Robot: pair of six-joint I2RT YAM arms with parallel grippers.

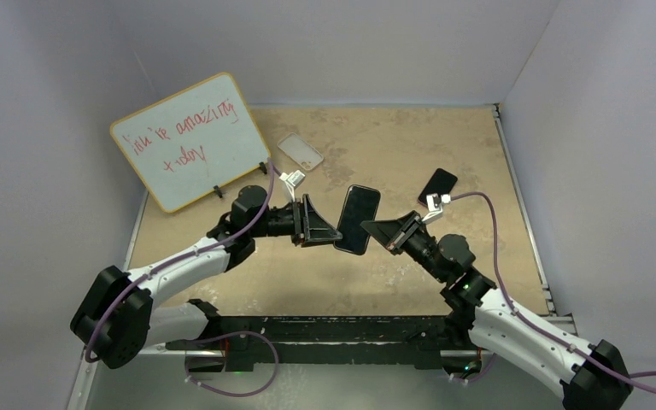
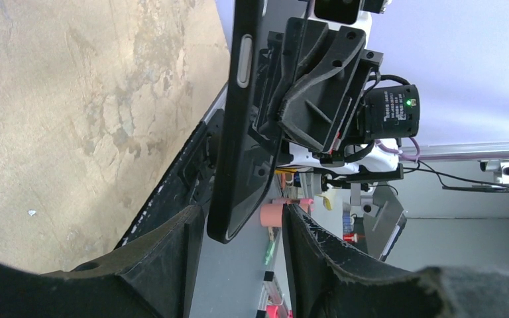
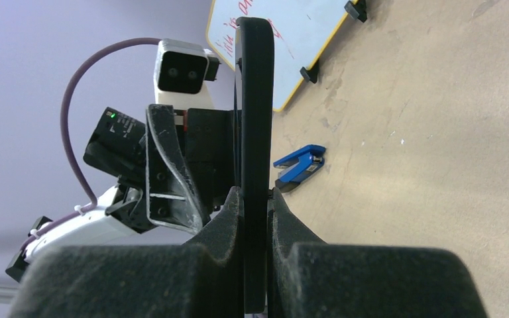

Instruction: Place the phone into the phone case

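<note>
The black phone will go down from my right gripper on the bare table [image 1: 339,255] [image 3: 443,213] between the two arms, toward the front edge.
A black phone [image 1: 358,219] hangs in the air above the middle of the table, held between the two arms. My right gripper [image 1: 372,227] is shut on its right edge; in the right wrist view the phone [image 3: 254,99] stands edge-on, pinched between both pads [image 3: 255,192]. My left gripper [image 1: 333,232] is open at the phone's left side. In the left wrist view the phone's lower end [image 2: 238,132] sits between the spread fingers [image 2: 242,215], close to the left one. A clear phone case [image 1: 301,151] lies flat at the back by the whiteboard.
A whiteboard [image 1: 190,139] with red writing leans at the back left. A second dark phone-shaped slab [image 1: 438,184] lies on the table at the right. A blue stapler [image 3: 298,167] lies on the table near the whiteboard. White walls enclose the table.
</note>
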